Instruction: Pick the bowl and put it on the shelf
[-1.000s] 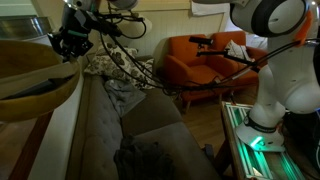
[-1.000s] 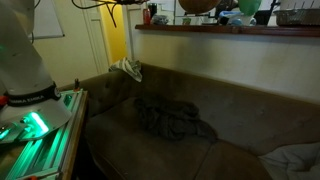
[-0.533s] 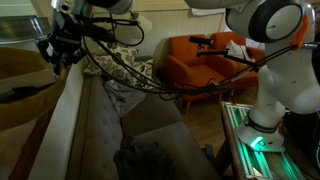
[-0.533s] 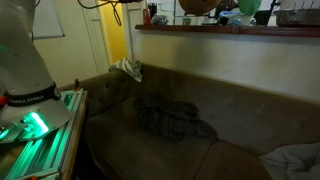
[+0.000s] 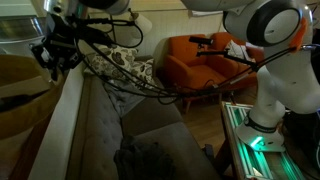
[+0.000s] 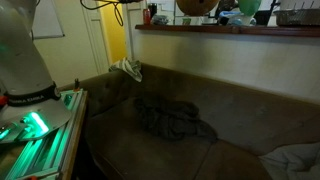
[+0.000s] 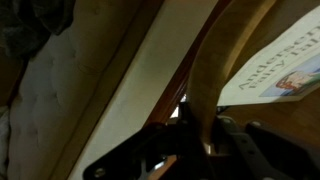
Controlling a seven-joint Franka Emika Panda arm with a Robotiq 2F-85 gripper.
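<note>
I will let go of the bowl with my gripper on the dark-brown shelf (image 5: 14, 110) just behind the back of the grey sofa.
The bowl (image 5: 22, 92) is wide, tan and wooden, and fills the left edge of an exterior view, over the shelf (image 5: 66, 118) behind the sofa. My gripper (image 5: 50, 56) is shut on its thick rim from above. In the wrist view the rim (image 7: 212, 70) runs up between my jaws (image 7: 196, 135), with the shelf's dark-brown edge (image 7: 150, 85) beside it. In an exterior view the bowl (image 6: 197, 6) shows at the top edge, just above the long ledge (image 6: 230, 30). The gripper is out of frame there.
A grey sofa (image 5: 140, 125) with a dark crumpled cloth (image 6: 170, 118) lies below the shelf. A book (image 7: 285, 68) lies inside the bowl. Bottles and other items (image 6: 150, 14) stand along the ledge. An orange armchair (image 5: 200, 60) and the green-lit table (image 5: 250, 140) stand beyond.
My gripper and the bowl have moved further over the ledge and a little lower. The sofa and the items on the shelf have not moved.
</note>
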